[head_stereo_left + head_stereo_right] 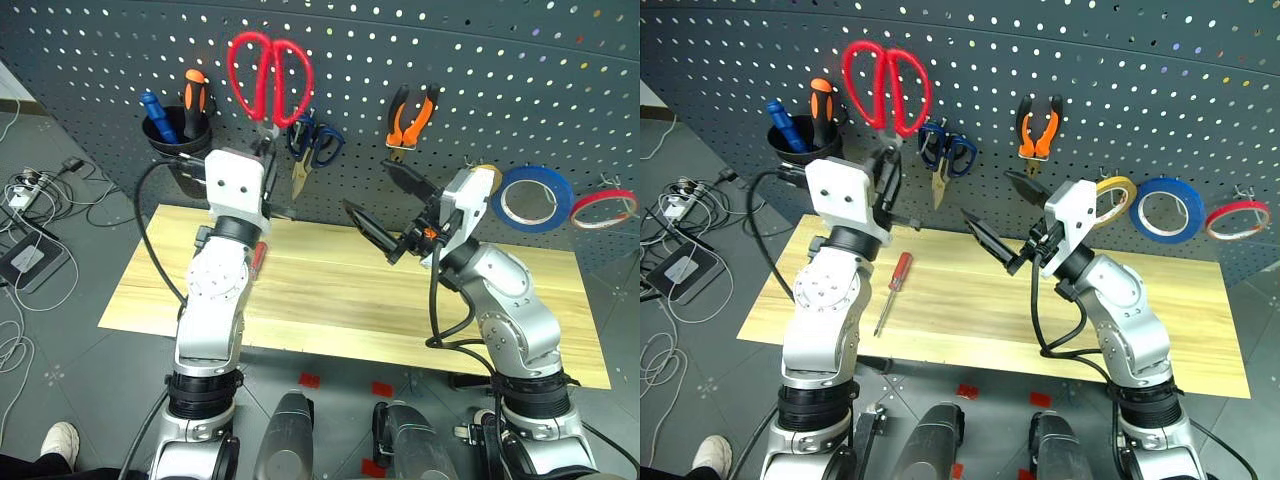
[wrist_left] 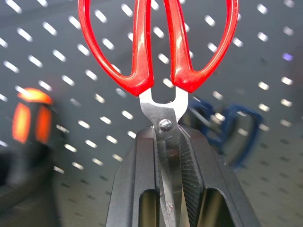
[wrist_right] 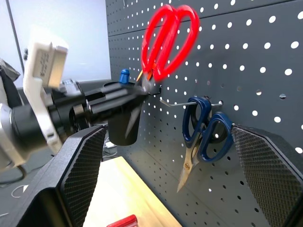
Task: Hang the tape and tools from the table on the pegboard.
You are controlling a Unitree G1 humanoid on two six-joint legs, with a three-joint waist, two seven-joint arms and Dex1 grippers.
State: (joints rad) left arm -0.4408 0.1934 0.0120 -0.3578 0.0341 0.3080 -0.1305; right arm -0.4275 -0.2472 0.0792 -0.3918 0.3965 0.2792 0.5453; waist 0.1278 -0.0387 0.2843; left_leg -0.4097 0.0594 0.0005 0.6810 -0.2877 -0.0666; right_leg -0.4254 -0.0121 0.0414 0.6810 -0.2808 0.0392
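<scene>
Next, my left gripper releases the red-handled scissors, now upright close to the pegboard, on the hook [image 2: 225,125] in front of the blue scissors.
My left gripper [image 1: 268,150] is shut on the blades of the red-handled scissors [image 1: 270,75], whose handles stand upright close to the pegboard [image 1: 480,70]. In the left wrist view the fingers [image 2: 135,179] clamp the blades just below the pivot. My right gripper [image 1: 985,193] hangs open and empty above the middle of the table [image 1: 330,300]. The orange-and-black pliers [image 1: 410,118] and the yellow-tan tape [image 1: 1117,197] hang on the board. The red-handled screwdriver [image 1: 895,285] lies on the table beside my left arm.
Blue scissors [image 1: 315,145] hang on a hook just right of the red pair. A black cup [image 1: 180,150] on the board holds a blue and an orange-and-black screwdriver. A blue roll [image 1: 535,198] and a red roll [image 1: 603,207] hang at the right. Cables lie on the floor at left.
</scene>
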